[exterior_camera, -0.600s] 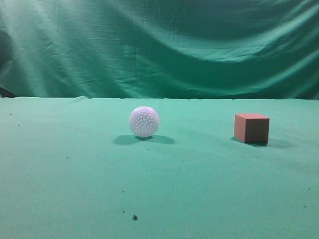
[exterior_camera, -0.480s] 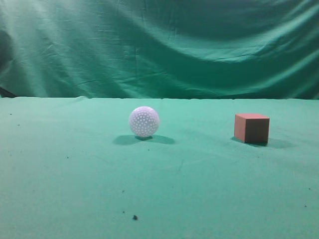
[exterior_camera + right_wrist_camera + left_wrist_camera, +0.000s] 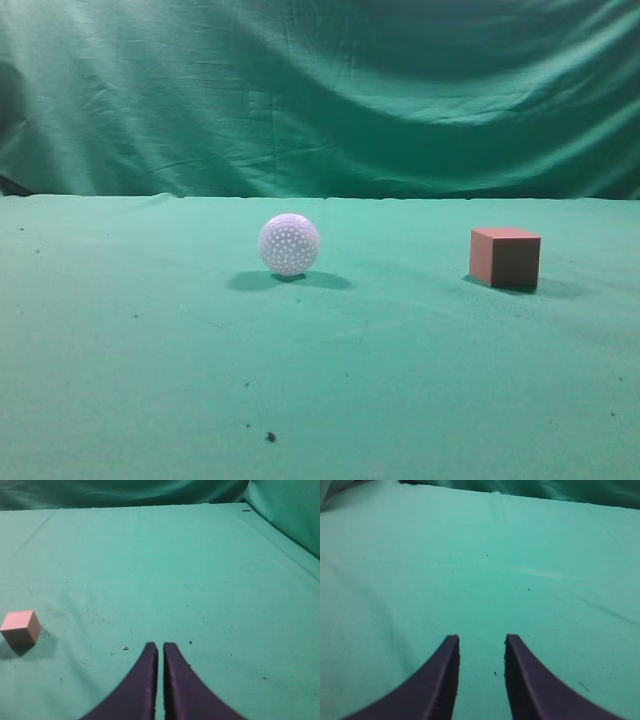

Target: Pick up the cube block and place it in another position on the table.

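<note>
The robot's right gripper should next move to the reddish-brown cube block to the right of the white ball and close on the opposite sides of the cube block point(image 3: 505, 256) point(image 3: 21, 628).
The reddish-brown cube block point(image 3: 505, 257) sits on the green cloth table point(image 3: 400, 380) at the right of the exterior view. It also shows in the right wrist view point(image 3: 20, 628), far to the left of my right gripper point(image 3: 160, 645), which is shut and empty above bare cloth. My left gripper point(image 3: 481, 637) is open and empty over bare green cloth; the cube is out of its view. Neither gripper shows in the exterior view.
A white dimpled ball point(image 3: 290, 244) rests on the table left of the cube, about a ball's width and more apart. A wrinkled green curtain point(image 3: 320, 90) hangs behind the table. Small dark specks point(image 3: 270, 436) lie on the near cloth.
</note>
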Controlling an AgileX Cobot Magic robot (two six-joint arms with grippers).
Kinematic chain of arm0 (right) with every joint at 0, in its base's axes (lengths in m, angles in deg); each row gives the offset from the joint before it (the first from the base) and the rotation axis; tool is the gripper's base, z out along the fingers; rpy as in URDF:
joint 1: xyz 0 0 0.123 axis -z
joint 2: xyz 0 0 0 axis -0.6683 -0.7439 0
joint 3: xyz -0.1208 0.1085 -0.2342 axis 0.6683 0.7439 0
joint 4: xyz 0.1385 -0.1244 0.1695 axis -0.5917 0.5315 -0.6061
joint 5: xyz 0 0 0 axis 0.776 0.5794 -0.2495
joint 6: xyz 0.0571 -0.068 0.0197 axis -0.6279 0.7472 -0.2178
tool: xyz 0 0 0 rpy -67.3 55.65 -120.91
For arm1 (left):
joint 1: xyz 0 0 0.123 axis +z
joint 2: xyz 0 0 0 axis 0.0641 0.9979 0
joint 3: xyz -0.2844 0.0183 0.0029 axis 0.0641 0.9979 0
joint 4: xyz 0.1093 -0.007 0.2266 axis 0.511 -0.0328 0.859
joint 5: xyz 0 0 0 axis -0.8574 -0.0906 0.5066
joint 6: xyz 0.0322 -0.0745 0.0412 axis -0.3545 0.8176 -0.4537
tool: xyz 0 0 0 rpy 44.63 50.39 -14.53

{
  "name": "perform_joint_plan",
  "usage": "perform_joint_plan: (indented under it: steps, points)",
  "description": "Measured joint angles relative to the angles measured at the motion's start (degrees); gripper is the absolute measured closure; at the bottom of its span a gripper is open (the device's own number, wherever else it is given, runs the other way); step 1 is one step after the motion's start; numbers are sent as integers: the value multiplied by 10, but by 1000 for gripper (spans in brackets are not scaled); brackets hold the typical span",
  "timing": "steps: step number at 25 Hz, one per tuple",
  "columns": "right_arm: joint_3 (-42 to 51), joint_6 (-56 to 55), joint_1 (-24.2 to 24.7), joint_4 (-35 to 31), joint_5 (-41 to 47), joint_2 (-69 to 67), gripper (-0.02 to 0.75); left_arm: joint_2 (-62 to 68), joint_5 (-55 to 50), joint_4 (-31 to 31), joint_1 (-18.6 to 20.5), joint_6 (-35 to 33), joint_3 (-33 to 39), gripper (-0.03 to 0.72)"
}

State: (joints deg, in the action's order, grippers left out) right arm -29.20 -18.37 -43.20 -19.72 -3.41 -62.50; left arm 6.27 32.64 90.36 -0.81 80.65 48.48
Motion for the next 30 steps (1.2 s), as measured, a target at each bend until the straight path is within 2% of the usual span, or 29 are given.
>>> perform_joint_plan:
  steps: [7, 10, 15, 17, 20, 25, 30]
  points:
    - [1, -1, 0, 8, -22, 0, 738, 0, 0, 0, 0, 0, 0, 426]
    - [1, -8, 1, -15, -112, 0, 738, 0, 0, 0, 0, 0, 0, 426]
    - [1, -7, 3, -29, -356, 0, 738, 0, 0, 0, 0, 0, 0, 426]
    - [-9, -7, 3, -34, -374, 0, 738, 0, 0, 0, 0, 0, 0, 426]
    - [-85, -6, 3, -41, -286, -21, 738, 0, 0, 0, 0, 0, 0, 426]
    - [-226, -7, 3, -53, -34, -137, 738, 0, 0, 0, 0, 0, 0, 426]
    - [-248, 9, 3, -53, 50, -243, 738, 0, 0, 0, 0, 0, 0, 426]
